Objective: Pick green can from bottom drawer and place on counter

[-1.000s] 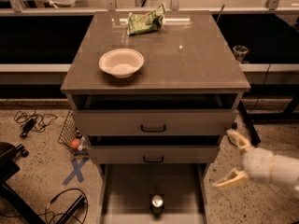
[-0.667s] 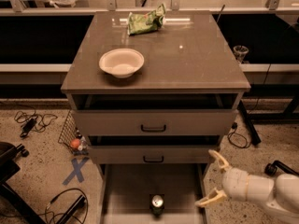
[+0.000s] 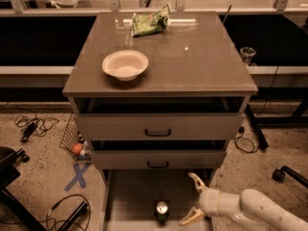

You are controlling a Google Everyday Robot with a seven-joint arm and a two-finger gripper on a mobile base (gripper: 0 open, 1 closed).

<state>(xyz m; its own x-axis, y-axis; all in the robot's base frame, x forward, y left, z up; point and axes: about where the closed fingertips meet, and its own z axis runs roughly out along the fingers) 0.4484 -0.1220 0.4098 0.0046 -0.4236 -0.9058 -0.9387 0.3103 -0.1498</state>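
I should next move my gripper to the body of the green can (image 3: 161, 216) in the bottom drawer and close it there, just below its silver top.
The green can (image 3: 161, 211) stands upright in the bottom drawer (image 3: 130, 196), near its front, silver top up. My gripper (image 3: 191, 199) is open over the drawer's right side, just right of the can and apart from it; one finger (image 3: 197, 180) points up-left, the other (image 3: 190, 219) down-left. The counter (image 3: 192, 57) is the flat top of the cabinet above.
A white bowl (image 3: 125, 65) sits on the counter's left part and a green foil snack bag (image 3: 150, 22) at its back. Two upper drawers with black handles (image 3: 158, 132) stand slightly open. Cables (image 3: 30, 126) and a blue floor cross (image 3: 78, 175) lie at the left.
My gripper has moved left from beside the cabinet to over the bottom drawer, ending close to the right of the can. The can has not moved.
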